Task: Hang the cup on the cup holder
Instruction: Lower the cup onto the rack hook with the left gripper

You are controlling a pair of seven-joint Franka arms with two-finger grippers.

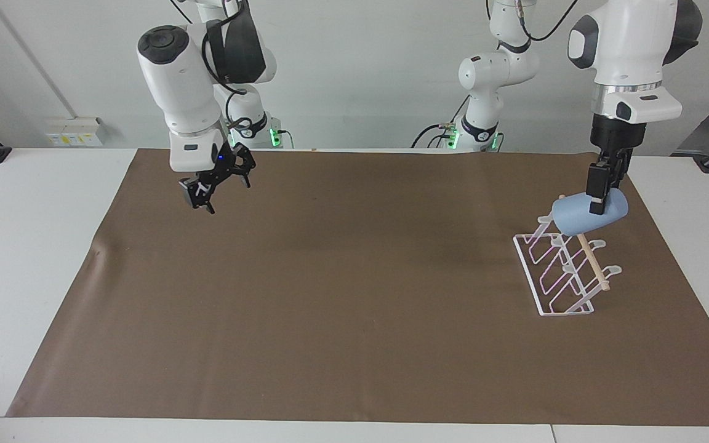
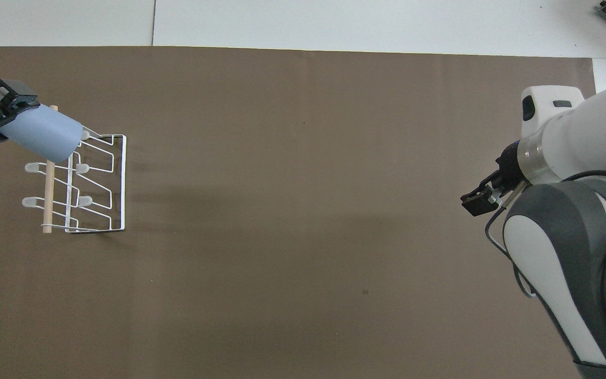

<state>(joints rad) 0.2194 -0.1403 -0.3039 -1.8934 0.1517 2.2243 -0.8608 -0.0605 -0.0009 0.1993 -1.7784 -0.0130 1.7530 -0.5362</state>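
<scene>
I should let go of the light blue cup with my left gripper on the cup holder's end peg (image 2: 98, 147), just past the cup's opening.
The light blue cup (image 1: 573, 218) lies on its side in my left gripper (image 1: 597, 204), which is shut on it near its narrow base. The cup hangs over the end of the white wire cup holder (image 1: 560, 271) that is farther from the robots and covers that end of the wooden dowel. I cannot tell whether a prong is inside it. In the overhead view the cup (image 2: 45, 139) points its mouth over the cup holder (image 2: 98, 184), with the left gripper (image 2: 11, 102) at the picture's edge. My right gripper (image 1: 219, 184) is open and empty above the mat, toward the right arm's end.
A brown mat (image 1: 354, 295) covers most of the white table (image 1: 34, 246). The right arm's bulky wrist and elbow (image 2: 571, 237) hang over the mat's edge at that arm's end.
</scene>
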